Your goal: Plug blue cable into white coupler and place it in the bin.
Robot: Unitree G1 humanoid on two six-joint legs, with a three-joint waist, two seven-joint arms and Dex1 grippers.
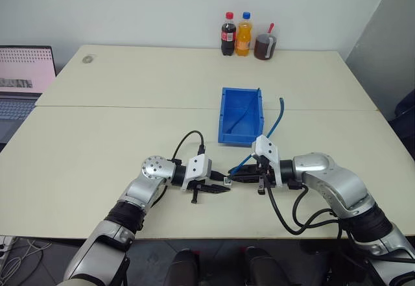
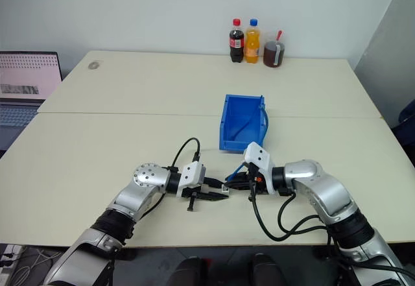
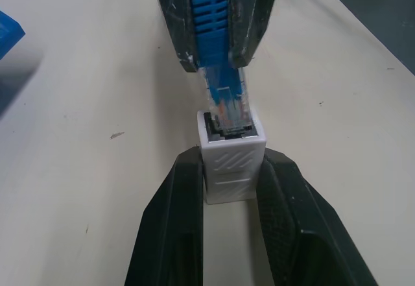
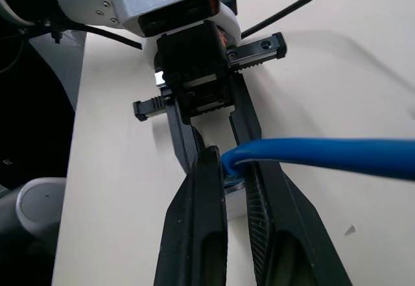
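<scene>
Next, I set the blue cable and white coupler down in the blue bin's near half (image 1: 244, 123) using my right gripper.
Near the table's front edge, my left gripper (image 3: 233, 155) is shut on the white coupler (image 3: 231, 163), a small ribbed block with its dark socket facing away from the fingers. Facing it, my right gripper (image 4: 230, 166) is shut on the blue cable (image 4: 324, 156) just behind its plug. The clear plug (image 3: 225, 101) has its tip in the socket's mouth, and most of it shows outside. In the left eye view the two grippers meet at the coupler (image 1: 227, 182). From there the cable (image 1: 273, 122) rises in an arc beside the right wall of the blue bin (image 1: 224, 114).
A cola bottle (image 1: 228, 34), an orange bottle (image 1: 244, 34) and a cup of dark drink (image 1: 264, 46) stand at the table's far edge. A laptop (image 1: 23, 78) sits at the far left. Black arm cables (image 1: 185, 142) loop over the table behind my left wrist.
</scene>
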